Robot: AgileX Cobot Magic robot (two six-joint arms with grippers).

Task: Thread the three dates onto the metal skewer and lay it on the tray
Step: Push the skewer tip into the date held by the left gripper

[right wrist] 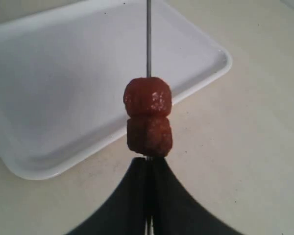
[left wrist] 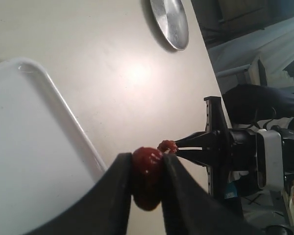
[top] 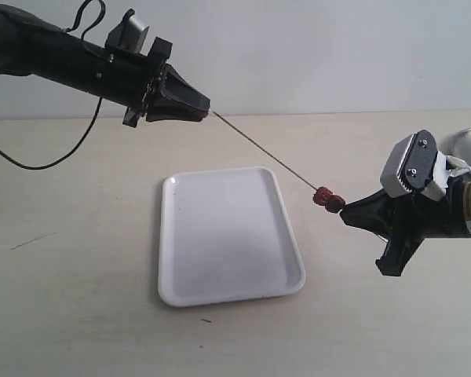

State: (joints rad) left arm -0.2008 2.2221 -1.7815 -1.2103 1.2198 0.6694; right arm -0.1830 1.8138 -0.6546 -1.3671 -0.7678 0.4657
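Next, my left gripper releases the third date on the upper part of the metal skewer (top: 229, 126), well above the two dates that are stacked on it.
The metal skewer (top: 263, 149) hangs slanted in the air over the far right corner of the white tray (top: 228, 236). My right gripper (top: 347, 210) is shut on its lower end (right wrist: 148, 159). Two dates (top: 328, 199) sit stacked on the rod just beyond those fingertips, one date (right wrist: 148, 97) behind the other date (right wrist: 149, 134). My left gripper (top: 204, 108) meets the skewer's upper end. In the left wrist view it (left wrist: 147, 157) is shut on a third date (left wrist: 147, 178), dark red and glossy. The exterior view hides that date between the jaws.
A round silver dish (top: 467, 141) stands at the right edge of the table, behind my right arm; it also shows as a dish (left wrist: 170, 22) in the left wrist view. A black cable (top: 31, 161) loops down from the left arm. The tray (right wrist: 63, 73) lies below the skewer.
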